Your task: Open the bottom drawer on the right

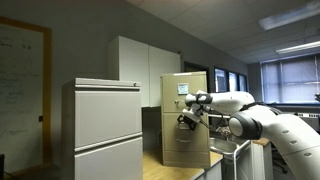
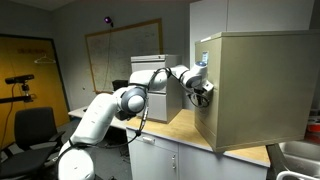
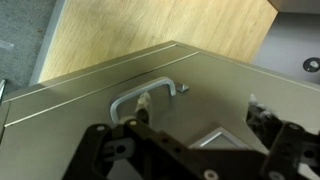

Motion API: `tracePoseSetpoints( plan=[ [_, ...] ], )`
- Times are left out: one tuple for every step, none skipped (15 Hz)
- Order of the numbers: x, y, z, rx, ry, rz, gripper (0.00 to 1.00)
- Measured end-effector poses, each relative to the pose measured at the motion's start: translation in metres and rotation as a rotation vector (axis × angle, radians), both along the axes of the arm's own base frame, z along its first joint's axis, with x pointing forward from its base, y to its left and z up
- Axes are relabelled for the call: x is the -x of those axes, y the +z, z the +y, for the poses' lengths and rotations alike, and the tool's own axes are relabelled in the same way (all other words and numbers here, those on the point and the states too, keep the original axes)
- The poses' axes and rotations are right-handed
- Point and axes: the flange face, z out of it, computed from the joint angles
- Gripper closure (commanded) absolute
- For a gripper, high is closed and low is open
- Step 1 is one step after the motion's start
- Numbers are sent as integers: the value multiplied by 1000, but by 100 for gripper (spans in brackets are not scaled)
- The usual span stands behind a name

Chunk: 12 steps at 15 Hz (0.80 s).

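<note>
Next, my gripper will go to the bottom drawer's metal handle (image 1: 184,140) (image 3: 140,93) on the beige filing cabinet and close there, just above the wooden counter.
The tall narrow beige filing cabinet (image 1: 186,120) stands on a wooden counter; it also shows from the side in an exterior view (image 2: 260,90). Its bottom drawer (image 1: 186,150) is shut. In the wrist view the tan drawer front (image 3: 215,80) carries a small metal handle (image 3: 150,88). My gripper (image 3: 200,112) is open and empty, close in front of the drawer face. Its left fingertip overlaps the handle in the wrist view; whether it touches I cannot tell. In both exterior views the gripper (image 1: 190,116) (image 2: 201,90) is at the cabinet's front, about mid-height.
A wide pale grey cabinet (image 1: 102,125) stands beside the beige one. A beige drawer with a blue label (image 1: 183,88) is at the top. The wooden counter (image 3: 170,25) runs below the cabinet. An office chair (image 2: 35,130) and a whiteboard (image 2: 122,45) stand behind.
</note>
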Motion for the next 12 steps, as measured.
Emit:
tracePoseSetpoints(
  plan=[
    [-2,-2,0,20,-35,-14,0],
    [-5,-4,-1,49,-72,-33,0],
    [-7,-8,1,72,-90,-44,0],
    [-8,-12,6,96,-107,-55,0],
    [-8,-15,12,125,-127,-71,0],
    [-7,-18,18,154,-151,-88,0],
    [-5,-21,25,183,-177,-109,0],
    [-2,-25,31,213,-206,-133,0],
    [2,-29,38,243,-236,-159,0],
    [6,-33,44,271,-267,-185,0],
    [11,-38,51,299,-297,-208,0],
    [17,-44,56,324,-329,-225,0]
  ],
)
